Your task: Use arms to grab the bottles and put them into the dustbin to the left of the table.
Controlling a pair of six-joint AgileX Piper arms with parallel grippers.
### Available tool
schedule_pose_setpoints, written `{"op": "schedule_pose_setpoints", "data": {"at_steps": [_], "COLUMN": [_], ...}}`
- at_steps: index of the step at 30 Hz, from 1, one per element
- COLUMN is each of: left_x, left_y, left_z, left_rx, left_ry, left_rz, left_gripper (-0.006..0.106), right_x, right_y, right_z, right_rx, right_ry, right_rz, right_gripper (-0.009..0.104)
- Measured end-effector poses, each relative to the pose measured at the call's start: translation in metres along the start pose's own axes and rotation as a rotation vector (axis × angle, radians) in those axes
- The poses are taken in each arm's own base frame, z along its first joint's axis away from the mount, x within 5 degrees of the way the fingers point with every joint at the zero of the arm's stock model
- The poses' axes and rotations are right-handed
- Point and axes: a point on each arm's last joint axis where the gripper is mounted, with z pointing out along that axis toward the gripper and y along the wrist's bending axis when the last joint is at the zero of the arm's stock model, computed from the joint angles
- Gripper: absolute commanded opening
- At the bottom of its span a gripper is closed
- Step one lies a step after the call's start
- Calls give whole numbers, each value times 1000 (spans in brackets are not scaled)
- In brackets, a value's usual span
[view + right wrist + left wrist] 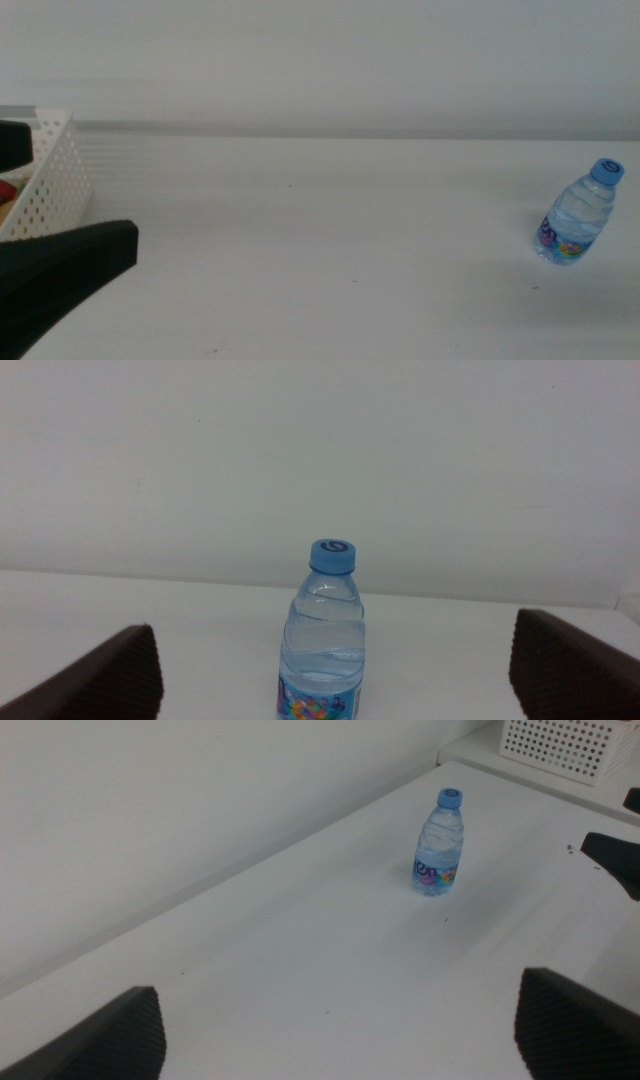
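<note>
The colourful label (563, 241) (318, 702) around the bottom half of the water bottle will be gripped by my right gripper.
A small clear water bottle (578, 215) with a blue cap stands upright on the white table (330, 250) at the far right. The white perforated basket (50, 185) sits at the left edge, with something red and something orange showing inside it. My left gripper (340, 1020) is open and empty beside the basket. One of its dark jaws shows low on the left of the middle view. From there the bottle (438, 845) is well across the table. My right gripper (332, 625) is open, and the bottle (325, 640) stands centred ahead of its jaws, untouched.
A white wall runs along the back of the table. In the left wrist view another white perforated basket (560, 745) stands beyond the bottle, and a dark pointed shape (615, 860) juts in from the side near it. Bare tabletop lies between basket and bottle.
</note>
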Motion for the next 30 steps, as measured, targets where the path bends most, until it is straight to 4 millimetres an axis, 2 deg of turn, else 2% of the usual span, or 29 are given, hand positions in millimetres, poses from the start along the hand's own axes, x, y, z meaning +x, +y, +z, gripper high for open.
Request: {"op": "schedule_pose_setpoints", "data": {"at_steps": [16,30], "left_x": [0,0], "left_y": [0,0], "left_z": [0,0], "left_rx": [0,0], "left_ry": [0,0], "left_rz": [0,0], "left_gripper": [94,94], "right_x": [-5,9], "right_y": [0,2], "right_z": [1,40], "right_rx": [0,-27], "right_ry": [-50,184], "right_rz": [42,42], "right_gripper": [93,93]}}
